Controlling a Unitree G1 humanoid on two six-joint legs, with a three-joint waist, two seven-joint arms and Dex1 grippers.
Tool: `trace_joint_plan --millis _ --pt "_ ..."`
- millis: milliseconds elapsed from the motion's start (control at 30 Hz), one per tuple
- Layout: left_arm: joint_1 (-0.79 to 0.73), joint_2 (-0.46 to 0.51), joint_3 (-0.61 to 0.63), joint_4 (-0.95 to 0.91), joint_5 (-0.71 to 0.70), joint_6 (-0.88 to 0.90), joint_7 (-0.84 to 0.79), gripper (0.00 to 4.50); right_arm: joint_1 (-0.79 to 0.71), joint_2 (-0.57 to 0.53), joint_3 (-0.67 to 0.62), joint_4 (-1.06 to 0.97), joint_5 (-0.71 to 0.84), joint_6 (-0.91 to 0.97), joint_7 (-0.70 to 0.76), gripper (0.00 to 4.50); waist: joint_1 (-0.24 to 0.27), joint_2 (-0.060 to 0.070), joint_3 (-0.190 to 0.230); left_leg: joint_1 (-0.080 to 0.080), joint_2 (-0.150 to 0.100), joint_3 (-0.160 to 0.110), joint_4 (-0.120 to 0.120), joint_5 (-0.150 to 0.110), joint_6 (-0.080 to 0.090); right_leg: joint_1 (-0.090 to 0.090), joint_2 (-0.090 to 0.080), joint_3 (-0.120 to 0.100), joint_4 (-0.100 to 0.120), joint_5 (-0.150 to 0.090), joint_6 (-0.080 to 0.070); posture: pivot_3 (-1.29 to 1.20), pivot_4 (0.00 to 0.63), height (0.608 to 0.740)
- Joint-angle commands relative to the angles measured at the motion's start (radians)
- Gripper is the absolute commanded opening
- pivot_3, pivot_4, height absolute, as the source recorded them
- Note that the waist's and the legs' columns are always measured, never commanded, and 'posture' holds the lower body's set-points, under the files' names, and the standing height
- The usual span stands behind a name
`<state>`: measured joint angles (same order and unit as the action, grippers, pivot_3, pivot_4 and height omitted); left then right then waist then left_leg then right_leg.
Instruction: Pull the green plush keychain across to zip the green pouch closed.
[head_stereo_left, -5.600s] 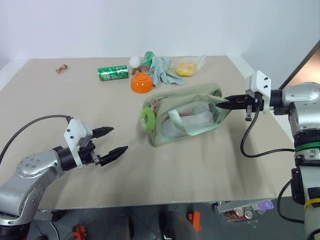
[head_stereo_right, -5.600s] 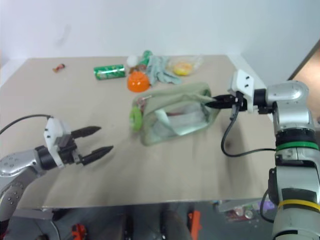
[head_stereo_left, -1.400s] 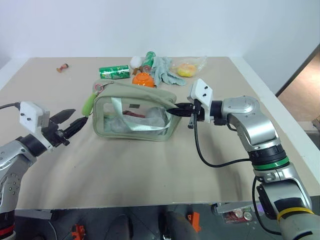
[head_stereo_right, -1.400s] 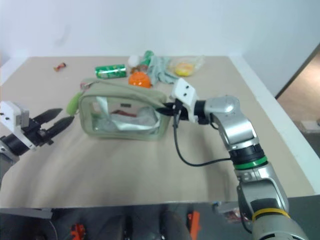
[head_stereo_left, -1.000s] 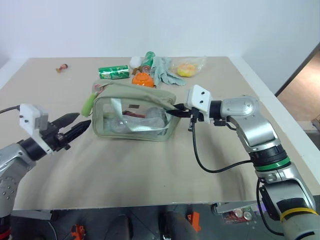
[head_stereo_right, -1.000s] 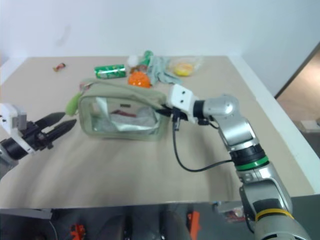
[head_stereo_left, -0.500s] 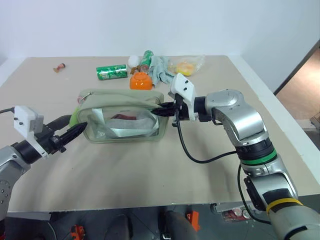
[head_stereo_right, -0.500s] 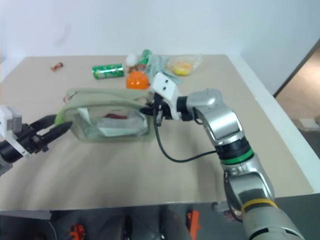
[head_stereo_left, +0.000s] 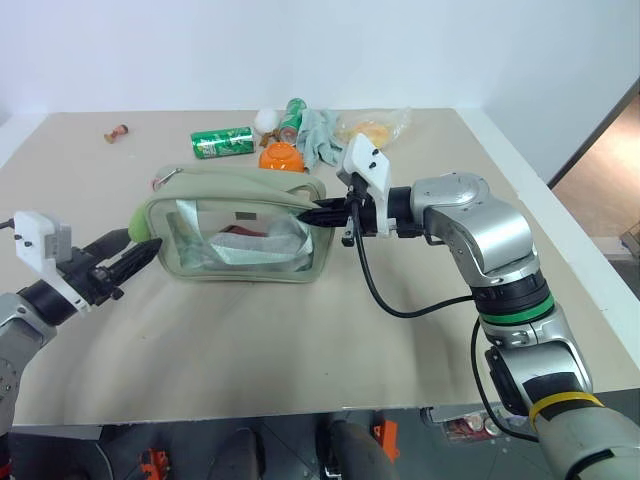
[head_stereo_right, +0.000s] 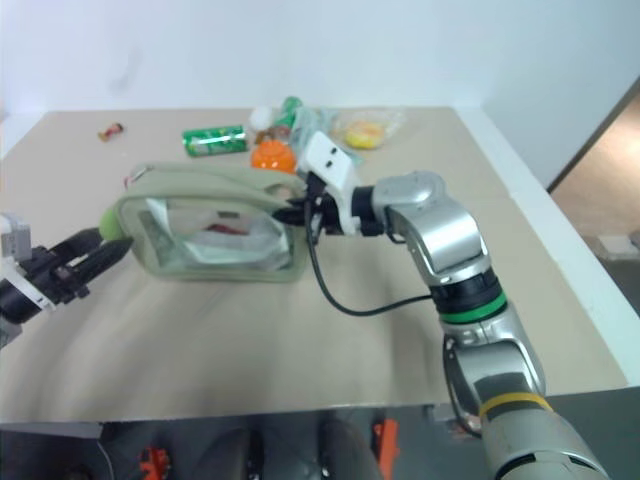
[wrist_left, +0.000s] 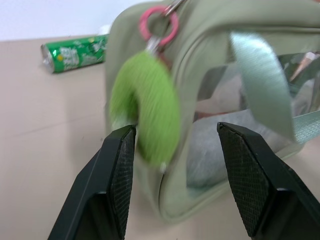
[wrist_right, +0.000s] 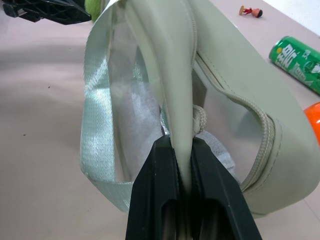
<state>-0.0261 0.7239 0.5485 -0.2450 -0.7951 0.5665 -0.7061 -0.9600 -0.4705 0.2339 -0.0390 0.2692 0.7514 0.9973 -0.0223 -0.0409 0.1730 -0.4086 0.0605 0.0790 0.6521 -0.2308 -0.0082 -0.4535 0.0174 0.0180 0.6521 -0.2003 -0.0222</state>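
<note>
The robot's right gripper holds the end of the pouch raised, so the robot should put that end down and take the fabric tab (wrist_right: 180, 117) farther out before pulling the green plush keychain.
The green pouch (head_stereo_left: 240, 225) stands on the table with its clear side panel facing me. My right gripper (wrist_right: 181, 142) is shut on the front rim of the pouch's open top, near the right end, and holds that end slightly raised. The green plush keychain (wrist_left: 147, 110) hangs from a pink ring (wrist_left: 159, 22) at the pouch's left end. My left gripper (head_stereo_left: 145, 240) is open and level at that end. The keychain sits between its fingers (wrist_left: 117, 185), close to one finger, and the jaws have not closed on it.
Behind the pouch lie a green soda can (head_stereo_left: 222, 142), an orange bowl (head_stereo_left: 282, 157), a grey-green glove (head_stereo_left: 320, 135), a yellow item in a clear bag (head_stereo_left: 372, 130) and a small figure (head_stereo_left: 118, 130). The table's right edge (head_stereo_left: 520, 190) is near my right arm.
My right gripper rolled and drew the pouch leftward, lifting its right end. My left gripper shifted left with it, and the keychain now sits between its open fingers.
</note>
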Motion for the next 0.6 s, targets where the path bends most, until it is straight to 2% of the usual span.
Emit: trace_joint_plan --millis 33,367,433,500,567,600 --pt "-0.024 0.019 0.032 0.007 -0.001 -0.023 -0.008 2.68 -0.019 -0.014 -0.021 -0.053 0.006 -0.036 -0.001 0.0 0.0 0.0 0.0 0.0 0.0 0.0 0.0 0.0 0.0 0.0 0.0 0.0 0.0 0.0 0.0 0.0 0.15 0.74" --pt "-0.066 0.02 0.024 -0.009 -0.017 -0.007 -0.022 2.68 0.004 -0.03 -0.003 -0.06 0.03 -0.054 0.06 0.0 0.0 0.0 0.0 0.0 0.0 0.001 0.0 0.0 0.0 0.0 0.0 0.0 0.0 0.0 0.0 0.0 0.15 0.74" --pt "-0.071 0.022 0.022 -0.008 -0.018 -0.003 -0.024 2.72 0.009 -0.033 0.0 -0.065 0.039 -0.039 0.076 0.77 0.0 0.0 0.0 0.0 0.0 0.0 0.0 0.0 0.0 0.0 0.0 0.0 0.0 0.0 0.0 0.0 0.15 0.74" --pt "-0.072 0.023 0.018 -0.009 -0.016 -0.001 -0.026 2.72 0.016 -0.031 -0.004 -0.067 0.036 -0.048 0.073 1.18 0.0 0.0 0.0 0.0 0.0 0.0 0.0 0.0 0.0 0.0 0.0 0.0 0.0 0.0 0.0 0.0 0.15 0.74" --pt "-0.069 0.022 0.01 -0.013 -0.012 -0.001 -0.03 2.72 0.026 -0.028 -0.012 -0.073 0.026 -0.067 0.053 2.18 0.0 0.0 0.0 0.0 0.0 0.0 0.0 0.0 0.0 0.0 0.0 0.0 0.0 0.0 0.0 0.0 0.15 0.74" --pt "-0.067 0.02 0.008 -0.017 -0.013 0.0 -0.03 2.72 0.032 -0.029 -0.016 -0.077 0.03 -0.061 0.049 2.41 0.0 0.0 0.0 0.0 0.0 0.0 0.0 0.0 0.0 0.0 0.0 0.0 0.0 0.0 0.0 0.0 0.15 0.74"
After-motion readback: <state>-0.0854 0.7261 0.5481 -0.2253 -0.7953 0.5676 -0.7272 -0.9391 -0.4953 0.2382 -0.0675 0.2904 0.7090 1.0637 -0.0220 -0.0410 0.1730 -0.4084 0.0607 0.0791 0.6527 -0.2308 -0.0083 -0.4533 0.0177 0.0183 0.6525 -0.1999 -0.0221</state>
